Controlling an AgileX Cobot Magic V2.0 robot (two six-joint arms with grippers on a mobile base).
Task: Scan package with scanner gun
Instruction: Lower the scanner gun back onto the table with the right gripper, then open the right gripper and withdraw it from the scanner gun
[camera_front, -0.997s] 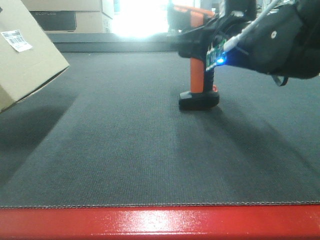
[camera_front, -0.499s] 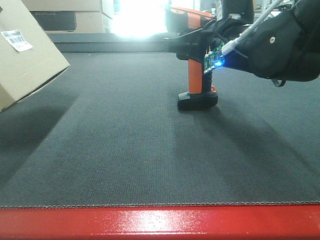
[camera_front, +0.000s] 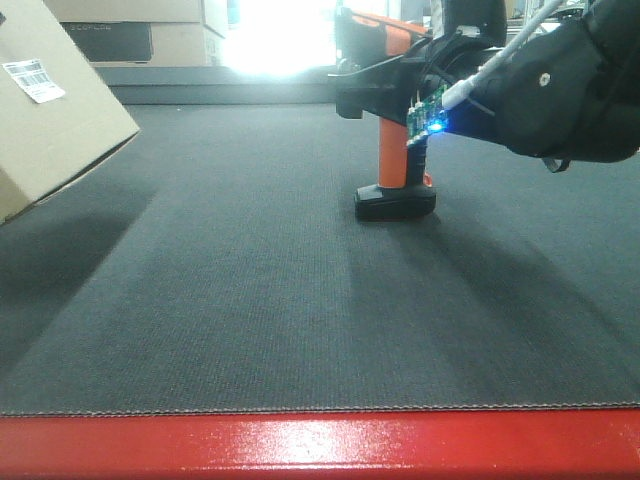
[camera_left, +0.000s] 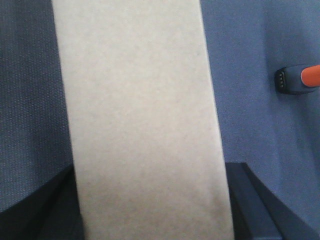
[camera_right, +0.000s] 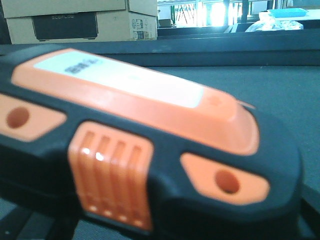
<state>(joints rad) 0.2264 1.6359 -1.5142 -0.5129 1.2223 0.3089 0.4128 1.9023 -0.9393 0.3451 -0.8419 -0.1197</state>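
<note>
My left gripper will let go of the package on the dark mat before the beige cartons (camera_front: 18, 205), clear of the scanner gun.
The package (camera_front: 55, 110), a tan cardboard box with a white barcode label (camera_front: 32, 80), hangs tilted at the left above the mat. It fills the left wrist view (camera_left: 140, 120), where my left gripper (camera_left: 150, 205) is shut on it, dark fingers (camera_left: 47, 207) showing on either side. The scanner gun (camera_front: 393, 160) stands upright right of centre, black foot (camera_front: 396, 203) on the dark mat. My right gripper (camera_front: 385, 92) is open round its head. Its orange and black head (camera_right: 150, 130) fills the right wrist view. Its foot (camera_left: 296, 80) also shows in the left wrist view.
Beige cartons with dark panels (camera_front: 130, 35) stand at the back left, also seen as cartons (camera_right: 75, 22) in the right wrist view. A red table edge (camera_front: 320, 445) runs along the front. Window glare (camera_front: 280, 35) washes out the back centre.
The scanner gun and my right gripper have shifted slightly left, and the foot sits at the same height. The package has stayed where it was.
</note>
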